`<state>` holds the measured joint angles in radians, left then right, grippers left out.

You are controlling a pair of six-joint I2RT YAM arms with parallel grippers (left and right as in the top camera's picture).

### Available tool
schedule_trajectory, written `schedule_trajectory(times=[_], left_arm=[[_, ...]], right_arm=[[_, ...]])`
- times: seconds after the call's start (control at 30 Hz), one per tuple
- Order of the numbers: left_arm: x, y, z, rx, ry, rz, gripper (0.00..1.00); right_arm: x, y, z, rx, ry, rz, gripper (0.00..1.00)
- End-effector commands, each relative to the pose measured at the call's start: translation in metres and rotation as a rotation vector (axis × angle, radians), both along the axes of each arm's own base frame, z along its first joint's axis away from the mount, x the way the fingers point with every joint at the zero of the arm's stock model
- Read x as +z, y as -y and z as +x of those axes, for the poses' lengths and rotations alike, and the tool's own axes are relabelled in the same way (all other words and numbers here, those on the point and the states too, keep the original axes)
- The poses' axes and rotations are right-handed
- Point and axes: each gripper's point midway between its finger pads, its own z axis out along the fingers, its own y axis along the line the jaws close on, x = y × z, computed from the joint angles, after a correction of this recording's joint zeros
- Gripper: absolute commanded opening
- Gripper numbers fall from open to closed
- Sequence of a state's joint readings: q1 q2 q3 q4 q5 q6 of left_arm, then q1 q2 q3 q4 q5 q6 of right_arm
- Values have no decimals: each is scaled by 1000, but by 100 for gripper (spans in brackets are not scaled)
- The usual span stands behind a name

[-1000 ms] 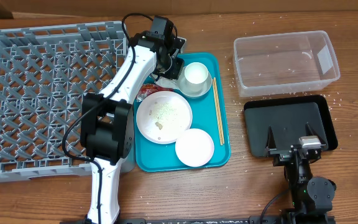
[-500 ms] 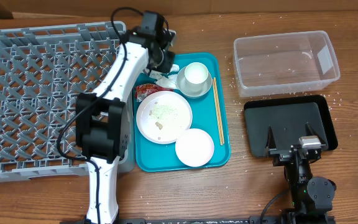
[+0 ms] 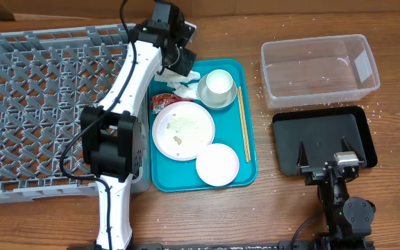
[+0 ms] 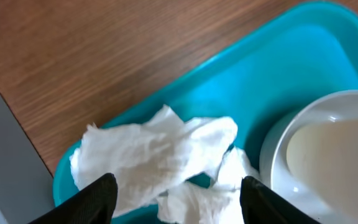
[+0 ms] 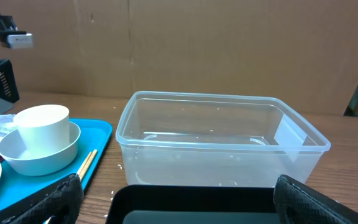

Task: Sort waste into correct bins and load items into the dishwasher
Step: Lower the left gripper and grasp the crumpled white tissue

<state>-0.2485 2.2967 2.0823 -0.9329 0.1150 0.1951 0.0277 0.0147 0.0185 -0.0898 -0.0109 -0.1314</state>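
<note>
The left gripper's fingers straddle the spot where the far tissue meets the near tissue, so the robot should pinch the far tissue alone (image 4: 148, 148) and carry it to the clear tub.
A crumpled white tissue (image 4: 160, 155) lies in the far left corner of the teal tray (image 4: 278, 68). My left gripper (image 4: 179, 202) hovers over it, open, its two black fingers on either side of the paper. In the overhead view the left gripper (image 3: 180, 64) is just behind the tissue (image 3: 186, 81). A red wrapper (image 3: 162, 102) lies beside the white plate (image 3: 182, 130), which holds rice scraps. A white cup (image 3: 219, 83) sits in the grey bowl (image 3: 216, 101). My right gripper (image 3: 323, 154) rests open over the black tray (image 3: 323, 132), holding nothing.
The grey dish rack (image 3: 47, 111) fills the left side, right against the teal tray (image 3: 248, 173). A small white dish (image 3: 217, 164) and chopsticks (image 3: 243, 125) lie on that tray. The clear tub (image 3: 318, 69) stands behind the black tray. Rice grains are scattered round the tub.
The left gripper went from shut to open and drew back a little toward the table's far edge. The tissue stays on the tray. The right arm has not moved.
</note>
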Motion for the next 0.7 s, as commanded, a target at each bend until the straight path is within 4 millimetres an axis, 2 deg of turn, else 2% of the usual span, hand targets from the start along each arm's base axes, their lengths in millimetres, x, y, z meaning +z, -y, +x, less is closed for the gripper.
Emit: schedule_trajectory(times=[0.0, 0.13, 0.3, 0.37, 0.53, 0.67], left_arm=[[-19, -3, -1, -44, -28, 40, 64], [-33, -2, -5, -48, -56, 47, 65], [-60, -4, -6, -46, -98, 63, 65], [-68, -6, -7, -40, -116, 65, 62], [-75, -4, -6, -43, -116, 66, 59], [-74, -3, -1, -42, -97, 61, 48]], right_arm=[[-1, 0, 0, -3, 7, 0, 100], [-1, 0, 0, -3, 7, 0, 100], [-1, 0, 0, -3, 7, 0, 100], [-1, 0, 0, -3, 7, 0, 100], [-1, 0, 0, -3, 7, 0, 100], [-1, 0, 0, -3, 7, 0, 100]])
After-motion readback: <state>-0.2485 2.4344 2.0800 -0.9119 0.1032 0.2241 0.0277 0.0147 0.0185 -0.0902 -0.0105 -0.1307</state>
